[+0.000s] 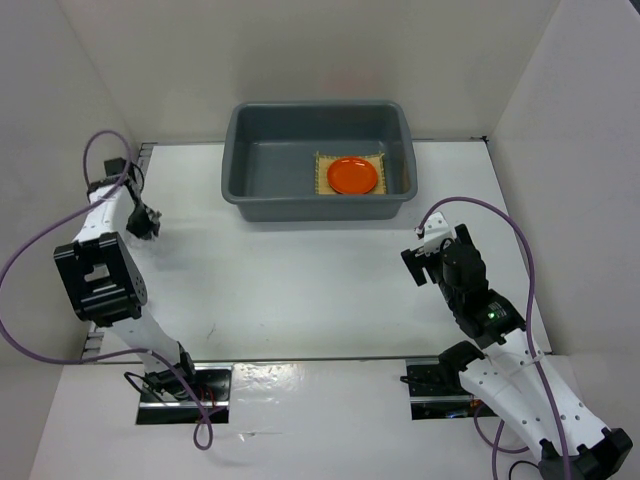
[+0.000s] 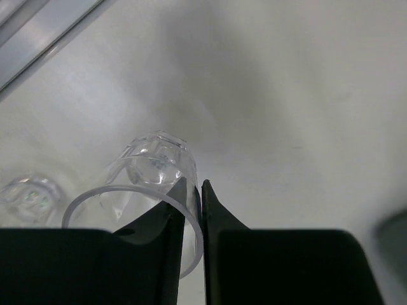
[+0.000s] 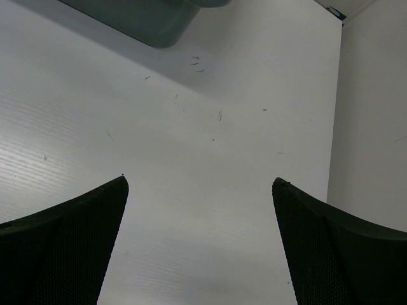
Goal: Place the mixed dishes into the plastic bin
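Observation:
Next, my left gripper releases the tiny clear cup in the bin's bare front corner [image 1: 258,186], away from the yellow woven mat.
The blue-grey plastic bin [image 1: 240,150] stands at the back centre. The yellow woven mat [image 1: 325,165] lies inside it with the orange plate [image 1: 352,175] on top. My left gripper [image 1: 145,222] is at the far left of the table. In the left wrist view it [image 2: 194,184] is shut on the wall of a tiny clear cup [image 2: 156,159], one finger inside the rim. The second clear cup [image 2: 28,197] stands on the table just left of it. My right gripper [image 1: 418,255] is open and empty over bare table [image 3: 200,181]. The black dish is not in view.
White walls enclose the table on the left, back and right. A metal rail [image 2: 44,35] runs along the left table edge near the cups. A corner of the bin [image 3: 146,19] shows at the top of the right wrist view.

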`<state>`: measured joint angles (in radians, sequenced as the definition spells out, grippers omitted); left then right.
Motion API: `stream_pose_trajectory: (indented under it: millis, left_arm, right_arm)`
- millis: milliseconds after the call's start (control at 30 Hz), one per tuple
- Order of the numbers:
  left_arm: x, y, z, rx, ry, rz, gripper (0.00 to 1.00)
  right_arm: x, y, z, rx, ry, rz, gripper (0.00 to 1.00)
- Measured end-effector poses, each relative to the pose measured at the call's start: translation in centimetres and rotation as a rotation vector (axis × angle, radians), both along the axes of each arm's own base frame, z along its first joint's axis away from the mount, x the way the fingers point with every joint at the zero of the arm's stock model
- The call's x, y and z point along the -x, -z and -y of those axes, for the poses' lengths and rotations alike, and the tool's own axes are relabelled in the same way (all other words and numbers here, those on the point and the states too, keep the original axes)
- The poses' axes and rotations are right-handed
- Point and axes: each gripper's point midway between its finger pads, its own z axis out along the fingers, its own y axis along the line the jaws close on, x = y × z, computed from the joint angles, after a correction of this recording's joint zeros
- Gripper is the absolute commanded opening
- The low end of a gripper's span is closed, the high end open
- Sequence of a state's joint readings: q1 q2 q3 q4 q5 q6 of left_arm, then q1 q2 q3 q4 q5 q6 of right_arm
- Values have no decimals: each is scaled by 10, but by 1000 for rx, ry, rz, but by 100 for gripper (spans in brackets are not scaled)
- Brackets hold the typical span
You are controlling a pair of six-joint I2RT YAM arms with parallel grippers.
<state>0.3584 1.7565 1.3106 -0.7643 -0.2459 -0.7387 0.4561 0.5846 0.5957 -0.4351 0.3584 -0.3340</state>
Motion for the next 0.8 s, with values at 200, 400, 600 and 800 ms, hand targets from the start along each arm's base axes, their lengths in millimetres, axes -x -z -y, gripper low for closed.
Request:
stream_pose_trajectory:
  millis: [200, 400, 600, 800]
  left_arm:
    - [-95, -152, 16, 19, 76, 602, 0]
    - [-179, -355, 148, -3, 543, 1103, 0]
    - [-230, -348, 332, -15, 942, 1089, 0]
    - [-223, -146, 348, 38, 993, 501, 0]
  right_arm:
    - [0, 0, 0, 0, 0, 0, 98]
    - [0, -1, 0, -1, 0, 4, 98]
    - [1, -3, 1, -3, 1, 12, 98]
    - [1, -4, 2, -3, 3, 17, 98]
